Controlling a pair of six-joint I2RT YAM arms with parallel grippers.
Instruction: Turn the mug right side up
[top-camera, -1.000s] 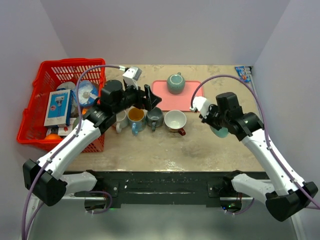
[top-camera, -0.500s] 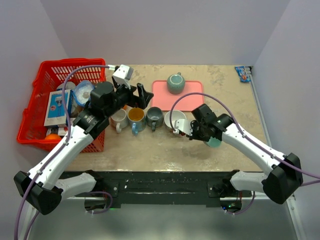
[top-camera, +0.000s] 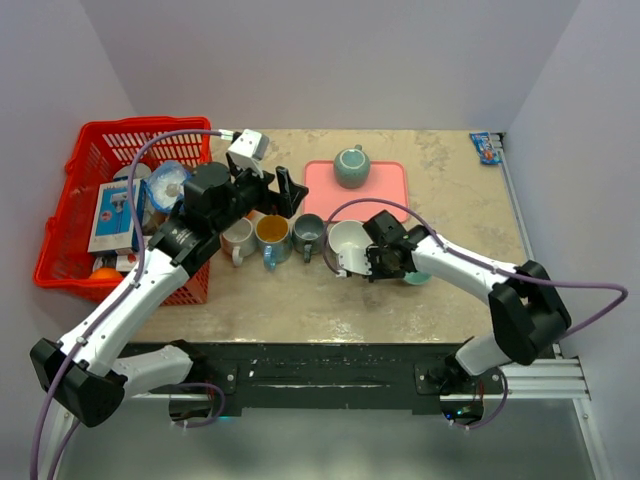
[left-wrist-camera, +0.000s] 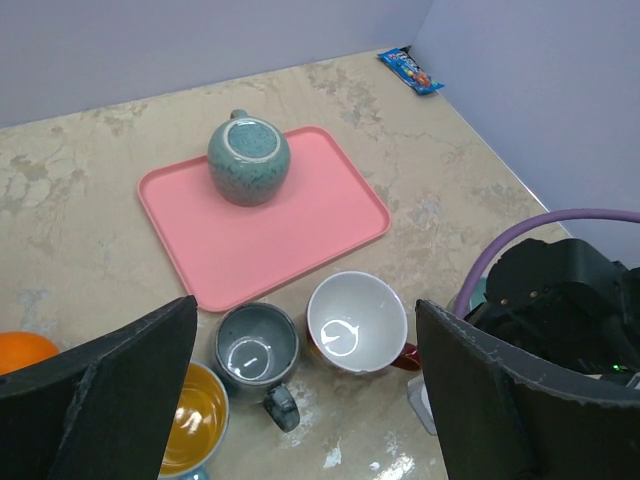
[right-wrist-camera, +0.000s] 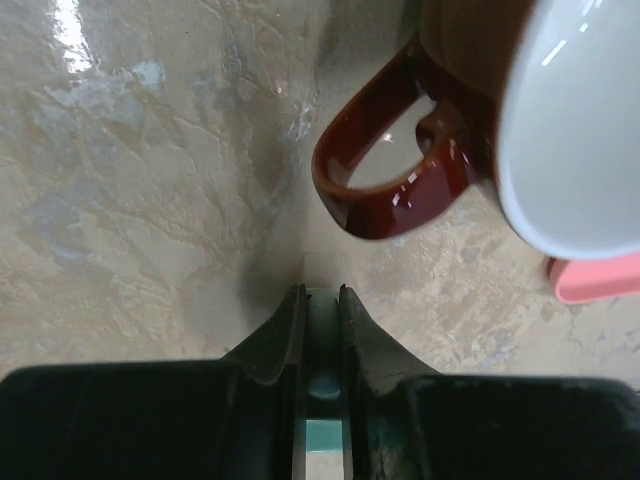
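The teal mug's handle points at the white-lined mug's red handle, so next my right gripper opens and takes the teal mug's opposite rim (top-camera: 430, 265).
My right gripper (top-camera: 400, 268) is shut on a thin part of a light teal mug (top-camera: 419, 277), low over the table. In the right wrist view the fingertips (right-wrist-camera: 320, 293) pinch the teal mug (right-wrist-camera: 322, 345), just short of the red handle of a white-lined mug (right-wrist-camera: 385, 165). I cannot tell which way up the teal mug is. A grey-green mug (top-camera: 352, 166) stands upside down on the pink tray (top-camera: 385, 195); it also shows in the left wrist view (left-wrist-camera: 248, 160). My left gripper (top-camera: 288, 192) is open and empty above the row of mugs.
A row of upright mugs stands in front of the tray: white (top-camera: 237, 240), orange-lined (top-camera: 272, 232), grey (top-camera: 308, 232) and red-and-white (top-camera: 348, 242). A red basket (top-camera: 70, 215) of items fills the left side. A snack packet (top-camera: 487, 147) lies at the far right corner.
My right arm has swung left and down with the teal mug, ending beside the red-and-white mug. My left arm shifted slightly left, its gripper still open.
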